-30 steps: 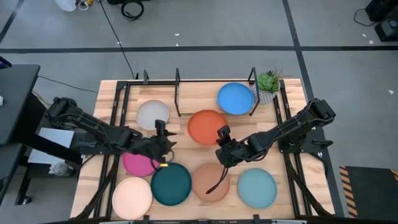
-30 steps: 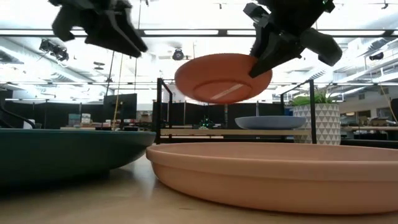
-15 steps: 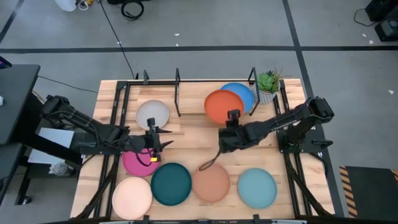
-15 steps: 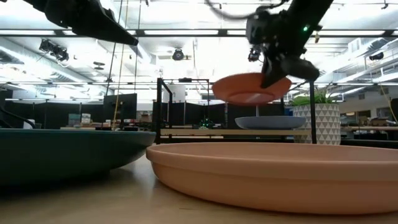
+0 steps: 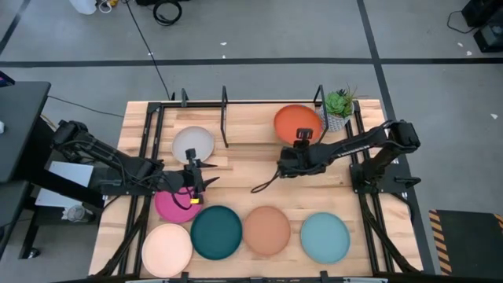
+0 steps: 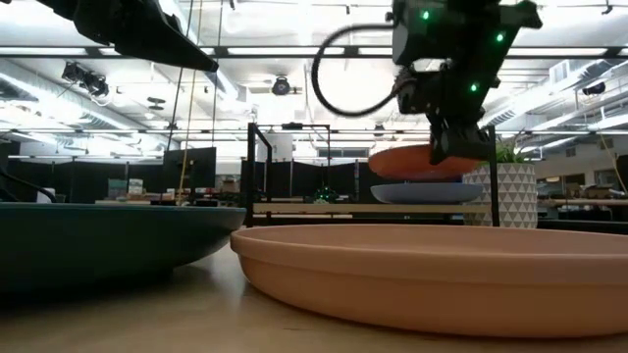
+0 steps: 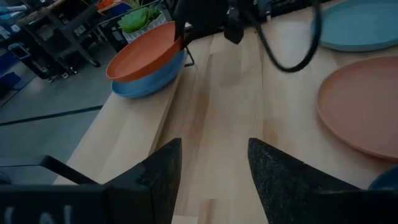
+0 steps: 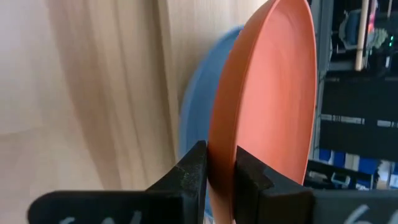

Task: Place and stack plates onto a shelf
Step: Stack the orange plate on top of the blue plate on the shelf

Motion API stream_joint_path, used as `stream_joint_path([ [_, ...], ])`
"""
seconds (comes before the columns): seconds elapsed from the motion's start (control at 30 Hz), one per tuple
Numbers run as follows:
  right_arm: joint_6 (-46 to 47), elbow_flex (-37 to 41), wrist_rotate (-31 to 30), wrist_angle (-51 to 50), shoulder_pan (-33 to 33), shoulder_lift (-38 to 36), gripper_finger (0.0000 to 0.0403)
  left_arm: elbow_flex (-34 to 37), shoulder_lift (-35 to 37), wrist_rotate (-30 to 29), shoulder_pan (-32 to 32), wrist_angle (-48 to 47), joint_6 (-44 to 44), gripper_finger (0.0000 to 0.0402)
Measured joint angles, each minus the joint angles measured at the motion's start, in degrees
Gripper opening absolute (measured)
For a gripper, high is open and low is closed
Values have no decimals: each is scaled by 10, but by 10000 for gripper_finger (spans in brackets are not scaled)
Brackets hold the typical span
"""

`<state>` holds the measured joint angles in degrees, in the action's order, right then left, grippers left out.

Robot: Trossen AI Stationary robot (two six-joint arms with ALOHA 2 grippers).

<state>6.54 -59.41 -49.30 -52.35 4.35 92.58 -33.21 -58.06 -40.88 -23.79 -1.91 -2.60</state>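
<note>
My right gripper has the orange plate to place. It will let go of it on top of the blue plate [image 5: 299, 123] [image 8: 261, 118], in the shelf bay next to the potted plant.
The orange plate [image 5: 297, 123] hangs tilted just over the blue plate [image 6: 427, 193], which lies in the right bay of the black shelf [image 5: 225, 110]. My right gripper [image 5: 301, 144] is shut on the orange plate's near rim. The grey-white plate [image 5: 192, 145] lies on the table, left of the shelf. My left gripper [image 5: 196, 179] waits open above the far edge of the magenta plate [image 5: 174, 206]. The cream [image 5: 167, 248], dark teal [image 5: 216, 231], tan-brown [image 5: 266, 230] and light aqua [image 5: 324, 237] plates lie in a row along the near edge. My right gripper pinches the orange plate's near rim [image 8: 219, 163] between its two fingers, one on the upper face and one underneath. It comes from the table's near side, slanting down. The plate is tilted, its held edge raised; whether its far edge touches the blue plate [image 8: 196, 124] I cannot tell.
A small potted plant [image 5: 339, 106] stands at the far right corner beside the shelf's right post [image 5: 321, 98]. Bare wood lies between the shelf and the near row of plates. My right arm's cable [image 5: 266, 182] loops over the table's middle.
My right gripper has carried the orange plate from above the table's middle toward the far right, into the shelf's right bay, and lowered it over the blue plate, staying shut on it. My left gripper drew back a little toward the left edge, then kept still.
</note>
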Motion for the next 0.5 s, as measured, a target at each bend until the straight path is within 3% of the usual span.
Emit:
stream_joint_path([
  [0.5, -28, 42, 29, 77, -28, 0, 58, 0, 0, 0, 12, 0, 0, 192],
])
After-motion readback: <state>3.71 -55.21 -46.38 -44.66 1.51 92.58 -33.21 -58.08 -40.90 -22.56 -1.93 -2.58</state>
